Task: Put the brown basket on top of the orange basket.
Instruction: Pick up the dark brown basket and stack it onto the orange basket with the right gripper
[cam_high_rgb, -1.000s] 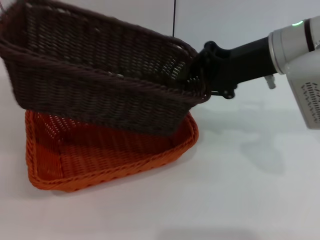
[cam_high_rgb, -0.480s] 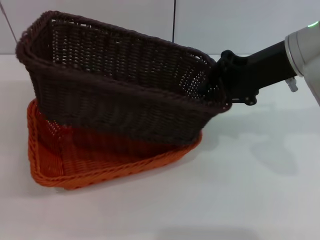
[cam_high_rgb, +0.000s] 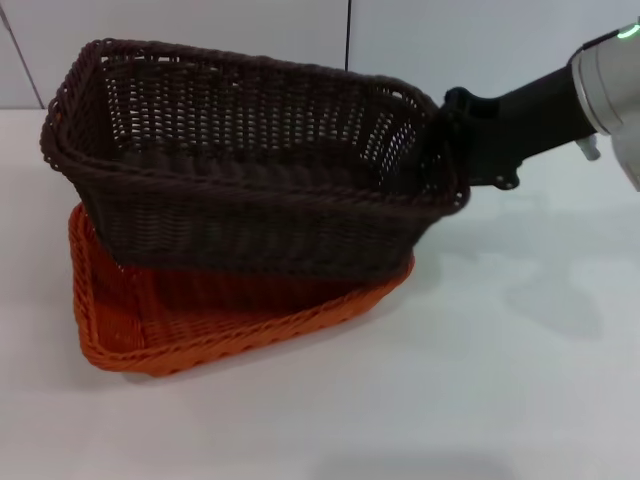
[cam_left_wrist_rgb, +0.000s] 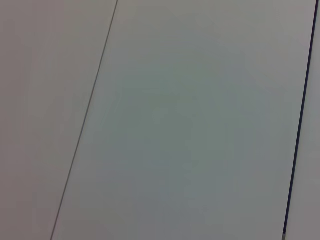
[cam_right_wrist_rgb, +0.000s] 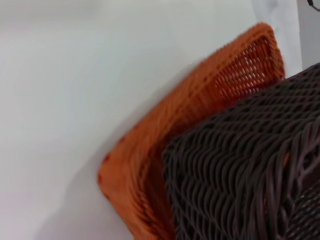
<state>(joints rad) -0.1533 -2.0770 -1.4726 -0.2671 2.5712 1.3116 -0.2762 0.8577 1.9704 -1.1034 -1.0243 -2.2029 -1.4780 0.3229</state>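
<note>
My right gripper has the brown basket. It will let go of it inside the rear part of the orange basket (cam_high_rgb: 211, 192), toward the wall.
The brown basket (cam_high_rgb: 250, 170) hangs almost level over the orange basket (cam_high_rgb: 200, 320), its base low over the orange one's rear and right part. I cannot tell whether the two touch. My right gripper (cam_high_rgb: 448, 150) comes in from the right and is shut on the braided rim at the brown basket's right end. In the right wrist view the brown basket (cam_right_wrist_rgb: 250, 170) sits close over a corner of the orange basket (cam_right_wrist_rgb: 200, 105). The left gripper is out of view; its wrist view shows only wall panels.
The orange basket is on a white table (cam_high_rgb: 500, 380), with bare surface to the right and in front. A white panelled wall (cam_high_rgb: 480, 40) rises behind it.
The brown basket has levelled out from a tilt and come down and to the right over the orange basket. The orange basket has shifted slightly right. The right arm moved with the brown basket.
</note>
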